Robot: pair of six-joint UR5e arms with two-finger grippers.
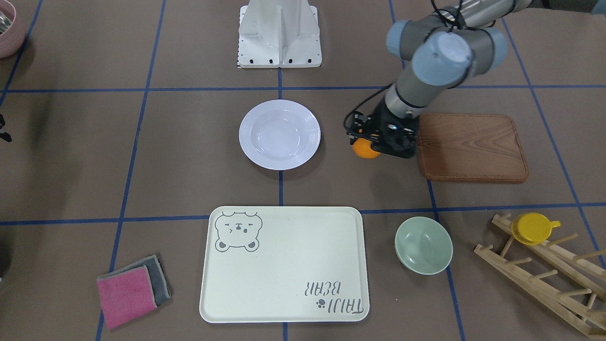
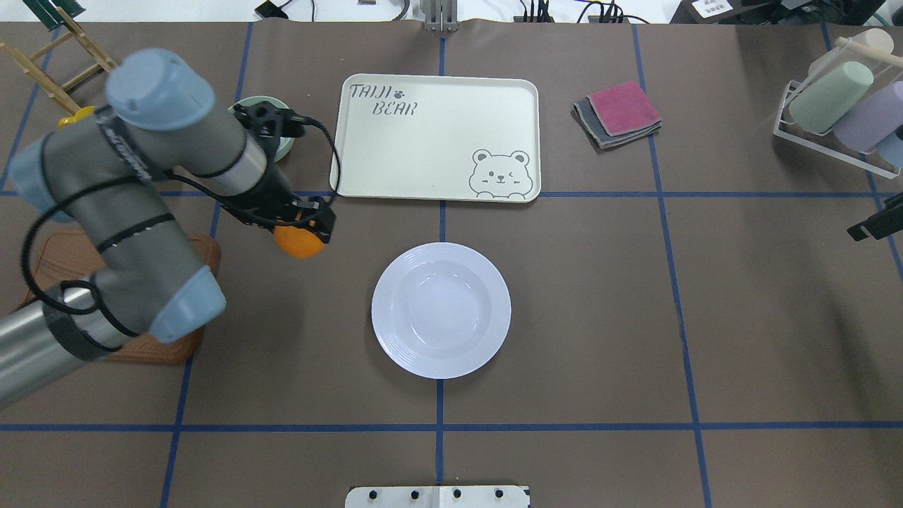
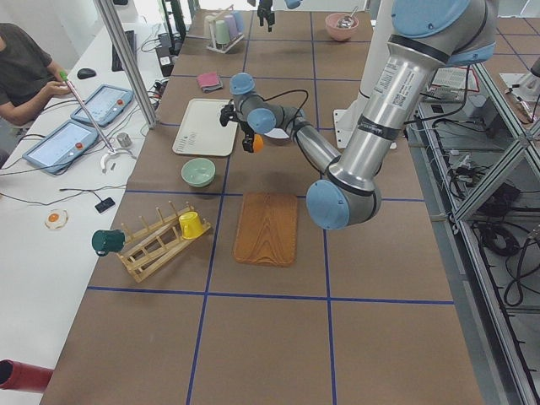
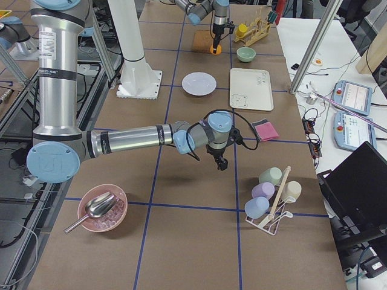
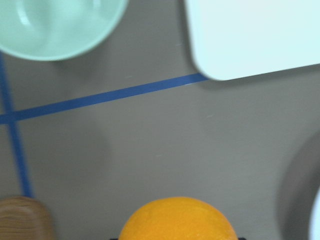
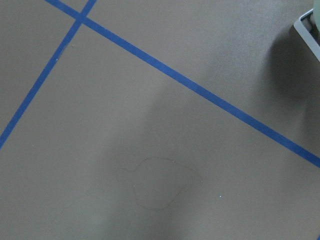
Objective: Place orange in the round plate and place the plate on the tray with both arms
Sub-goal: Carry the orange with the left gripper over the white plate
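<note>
My left gripper needs to release the orange, now held between board and plate, in the middle of the empty round plate (image 1: 282,136).
My left gripper (image 1: 373,143) is shut on the orange (image 1: 364,148), holding it between the wooden board and the round plate (image 1: 247,137). The overhead view shows the orange (image 2: 298,242) left of the white plate (image 2: 386,310), which lies empty mid-table. Beyond the plate, the cream bear tray (image 2: 437,134) is bare. In the left wrist view the orange (image 5: 177,220) fills the bottom edge. My right gripper (image 4: 222,162) hovers over bare table far from these, near the cup rack. Its fingers do not show clearly, so I cannot tell its state.
A brown wooden board (image 1: 473,147) lies beside the left gripper. A pale-green bowl (image 1: 423,245), a wooden peg rack with a yellow cup (image 1: 534,228), folded cloths (image 1: 132,289), a rack of pastel cups (image 2: 839,106) and a pink bowl with a scoop (image 4: 100,208) ring the table.
</note>
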